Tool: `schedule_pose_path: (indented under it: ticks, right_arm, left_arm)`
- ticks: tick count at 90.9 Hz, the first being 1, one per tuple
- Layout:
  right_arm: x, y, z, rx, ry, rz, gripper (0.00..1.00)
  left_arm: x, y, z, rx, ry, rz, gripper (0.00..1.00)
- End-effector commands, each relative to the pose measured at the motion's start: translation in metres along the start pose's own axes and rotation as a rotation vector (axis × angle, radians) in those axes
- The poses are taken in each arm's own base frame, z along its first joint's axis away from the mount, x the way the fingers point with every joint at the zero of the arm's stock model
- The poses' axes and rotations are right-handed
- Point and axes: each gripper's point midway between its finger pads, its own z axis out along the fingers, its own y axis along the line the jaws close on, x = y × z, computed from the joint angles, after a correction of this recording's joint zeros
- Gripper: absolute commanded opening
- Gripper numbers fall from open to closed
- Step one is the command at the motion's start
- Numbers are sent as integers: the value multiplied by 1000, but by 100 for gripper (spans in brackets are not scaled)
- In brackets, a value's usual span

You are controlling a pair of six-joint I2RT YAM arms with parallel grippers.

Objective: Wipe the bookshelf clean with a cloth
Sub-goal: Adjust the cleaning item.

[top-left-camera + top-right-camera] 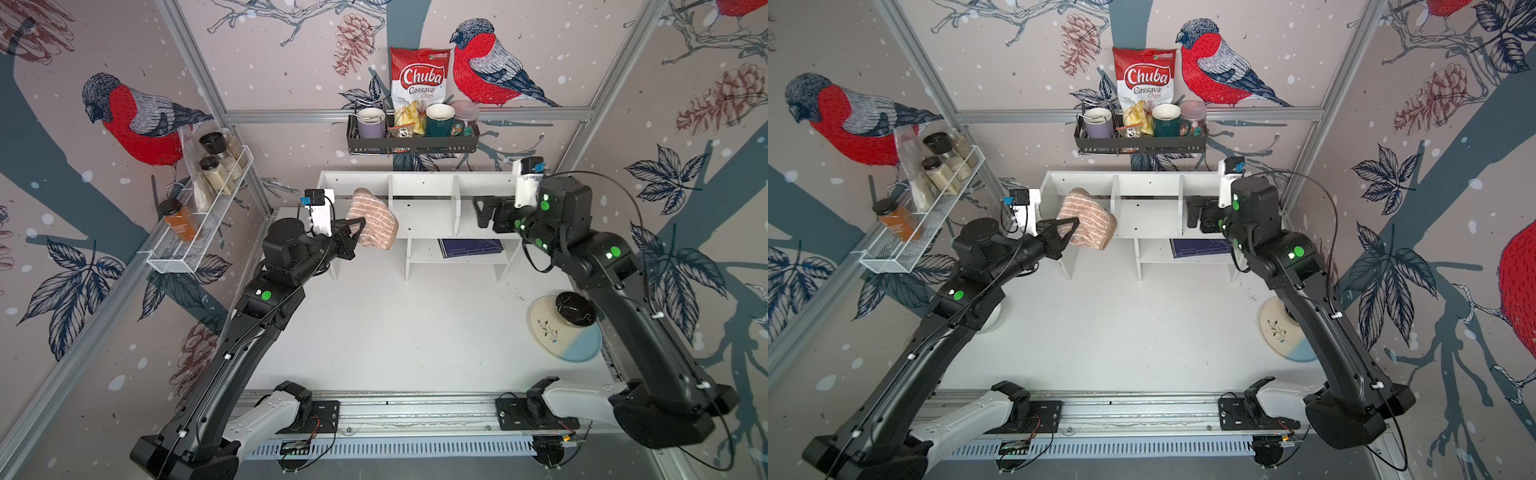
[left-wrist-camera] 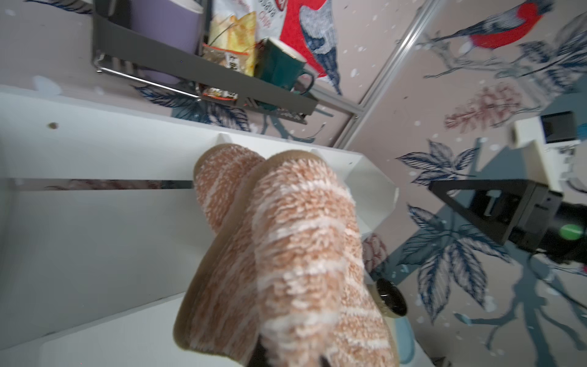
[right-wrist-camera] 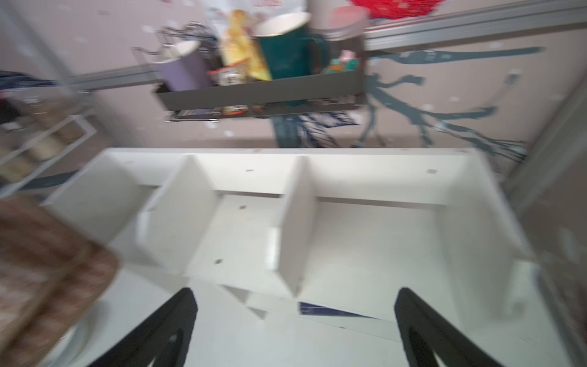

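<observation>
The robot's right gripper needs to next move to the tan striped cloth's loose side (image 1: pixel 391 225) (image 3: pixel 101 269), across from the left gripper's fingers, and grab it there.
The white bookshelf (image 1: pixel 419 183) (image 1: pixel 1142 183) stands at the back of the table. Its three upper compartments also show in the left wrist view, bookshelf (image 2: pixel 95 152), and the right wrist view, bookshelf (image 3: pixel 365 241). My left gripper (image 1: pixel 361 226) (image 1: pixel 1074 226) is shut on the tan striped cloth (image 1: pixel 374 224) (image 1: pixel 1090 220) (image 2: pixel 286 254). The cloth hangs folded at the leftmost upper compartment. I cannot tell whether it touches the shelf. My right gripper (image 1: pixel 478 212) (image 1: pixel 1192 212) (image 3: pixel 295 295) hovers open at the rightmost upper compartment, with nothing between its fingers.
A black wall rack (image 1: pixel 411 143) with mugs and a chips bag hangs above the shelf. A white wire rack (image 1: pixel 195 241) with jars is on the left wall. A dark blue book (image 1: pixel 469 248) lies in a lower cubby. A plate (image 1: pixel 557 340) and black bowl (image 1: pixel 575 307) sit front right.
</observation>
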Motion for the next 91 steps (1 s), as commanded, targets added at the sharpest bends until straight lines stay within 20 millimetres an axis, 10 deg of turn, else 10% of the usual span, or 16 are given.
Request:
schedule_pose_path:
  ticks: [1,20,54,76,91]
  right_arm:
    - [-10,93,-17,-425,-84,-7,100]
    - [-2,162,-12,-733,-38,79,100]
    - [-8,180,-16,-890,-61,215,84]
    - [-18,177,-12,-921,-95,281,28]
    - [-19,161,-3,-840,-100,318,0]
  left_arm:
    - [-29,-65,-14,357,-92,-60,0]
    - [-35,-102,-25,605,-66,-136,0]
    - [-28,-100,-17,682,-47,-216,0]
    - [-11,-82,-5,624,-22,-226,0]
    - [-5,-58,1,502,-19,-198,34]
